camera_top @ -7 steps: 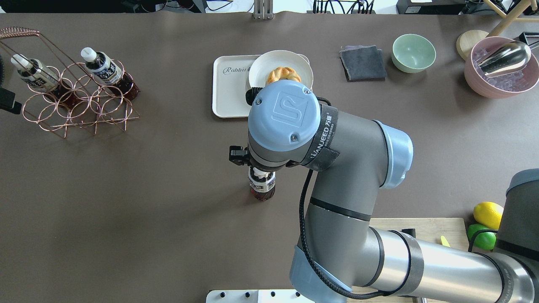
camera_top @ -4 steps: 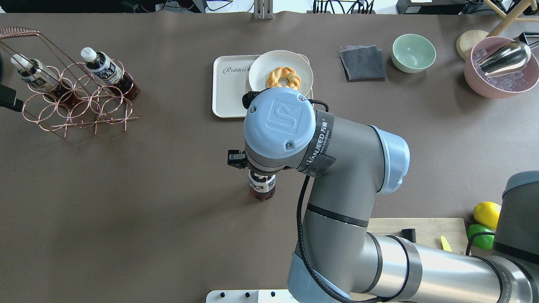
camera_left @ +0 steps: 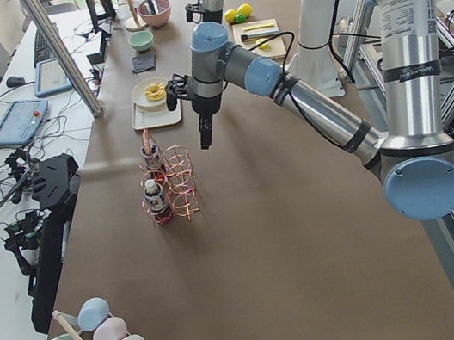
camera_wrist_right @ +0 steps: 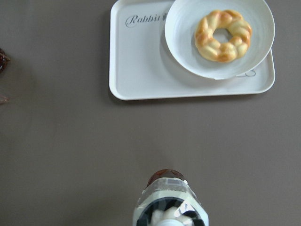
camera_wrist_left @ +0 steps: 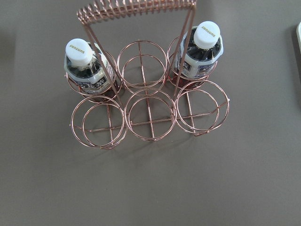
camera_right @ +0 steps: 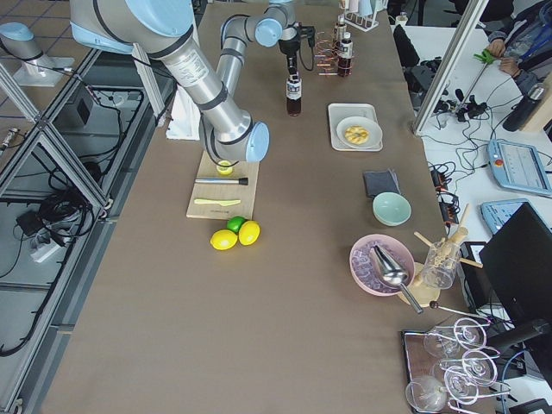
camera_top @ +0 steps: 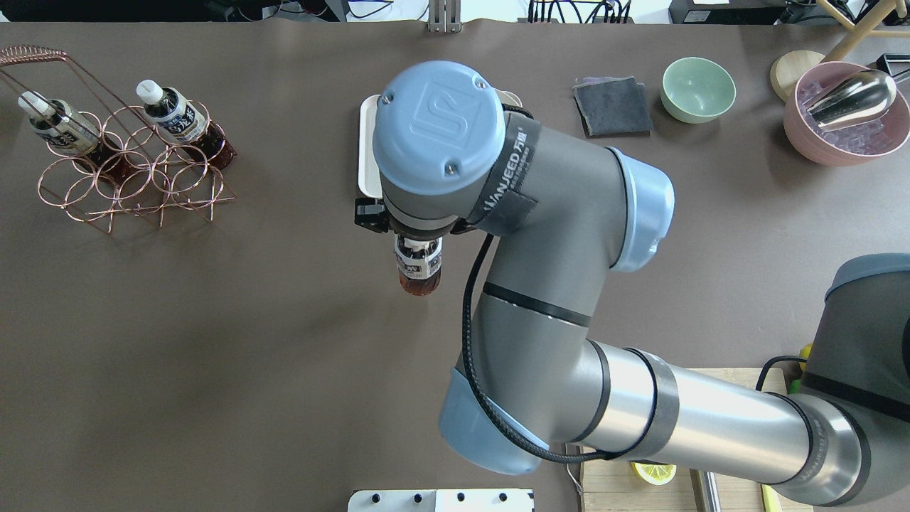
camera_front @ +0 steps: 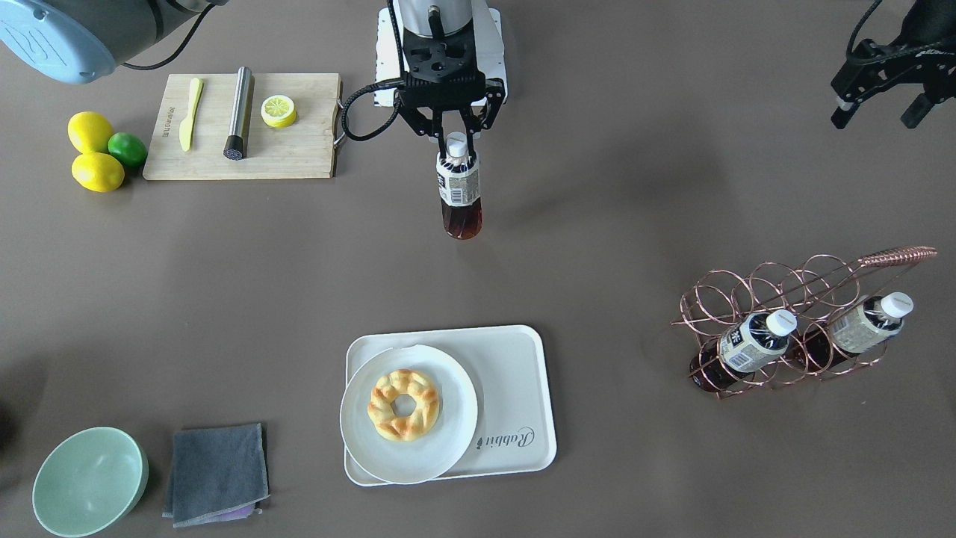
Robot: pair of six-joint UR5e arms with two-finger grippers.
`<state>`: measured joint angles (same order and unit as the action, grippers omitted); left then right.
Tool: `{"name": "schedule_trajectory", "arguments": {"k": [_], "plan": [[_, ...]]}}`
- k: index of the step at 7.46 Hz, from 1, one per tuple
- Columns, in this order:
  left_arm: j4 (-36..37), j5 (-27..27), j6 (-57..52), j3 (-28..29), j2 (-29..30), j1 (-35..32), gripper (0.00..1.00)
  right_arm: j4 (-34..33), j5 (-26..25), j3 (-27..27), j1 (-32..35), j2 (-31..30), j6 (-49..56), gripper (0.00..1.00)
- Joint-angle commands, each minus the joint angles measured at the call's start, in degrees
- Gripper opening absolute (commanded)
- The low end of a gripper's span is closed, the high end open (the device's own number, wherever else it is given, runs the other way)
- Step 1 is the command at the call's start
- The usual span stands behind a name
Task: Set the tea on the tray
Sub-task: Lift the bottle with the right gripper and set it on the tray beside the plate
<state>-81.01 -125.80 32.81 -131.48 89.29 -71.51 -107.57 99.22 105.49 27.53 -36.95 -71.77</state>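
Note:
Next, my right gripper sets the tea bottle down on the bare tray (camera_front: 508,409) (camera_wrist_right: 144,40) next to the Rabbit lettering. The bottle is held upright above the table.
My right gripper (camera_front: 455,138) is shut on the white cap of a tea bottle (camera_front: 458,190) and holds it upright above the table; the bottle also shows in the overhead view (camera_top: 418,267) and the right wrist view (camera_wrist_right: 169,202). The cream tray (camera_front: 515,403) with "Rabbit" lettering lies some way ahead of the bottle (camera_wrist_right: 141,61); in the overhead view my arm hides nearly all of the tray (camera_top: 365,142). Two more tea bottles (camera_wrist_left: 87,70) (camera_wrist_left: 202,52) stand in a copper wire rack (camera_wrist_left: 148,117). My left gripper (camera_front: 875,116) hovers open and empty above that rack.
A round white plate (camera_front: 448,441) with a twisted pastry (camera_front: 403,403) fills one half of the tray. A cutting board (camera_front: 299,149), lemons and a lime (camera_front: 127,148) lie near my base. A green bowl (camera_front: 89,482) and a grey cloth (camera_front: 216,474) lie beyond the tray.
My right arm has lifted the tea bottle and carried it toward the tray and slightly left. The wrist now covers the plate in the overhead view.

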Motion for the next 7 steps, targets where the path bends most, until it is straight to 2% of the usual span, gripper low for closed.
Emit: {"name": "schedule_trajectory", "arguments": {"k": [1, 2, 3, 4, 5, 6, 7], "plan": [[0.0, -8.7, -22.1, 0.6, -10.7, -15.5, 0.96, 0.8, 1.2, -16.0, 6.7, 10.8, 4.9, 0.0], [0.0, -9.5, -29.2, 2.7, -12.7, -19.3, 0.97, 8.2, 4.3, -27.9, 9.6, 15.5, 6.0, 0.0], [0.1, -10.8, -31.6, 5.1, -12.7, -22.9, 0.96, 15.0, 8.8, -38.0, 13.0, 18.7, 8.0, 0.0], [0.2, -11.3, -32.2, 5.5, -13.0, -23.4, 0.97, 17.6, 11.8, -45.9, 15.2, 22.2, 10.4, 0.0], [0.2, -11.4, -32.1, 5.4, -13.2, -23.7, 0.97, 22.5, 12.1, -54.4, 15.6, 26.5, 10.3, 0.0], [0.2, -11.3, -32.1, 5.7, -13.2, -23.7, 0.97, 27.7, 12.1, -61.3, 15.6, 28.2, 10.4, 0.0], [0.2, -11.3, -32.1, 5.8, -13.2, -23.7, 0.97, 28.8, 12.1, -62.8, 15.9, 28.3, 10.5, 0.0]]}}
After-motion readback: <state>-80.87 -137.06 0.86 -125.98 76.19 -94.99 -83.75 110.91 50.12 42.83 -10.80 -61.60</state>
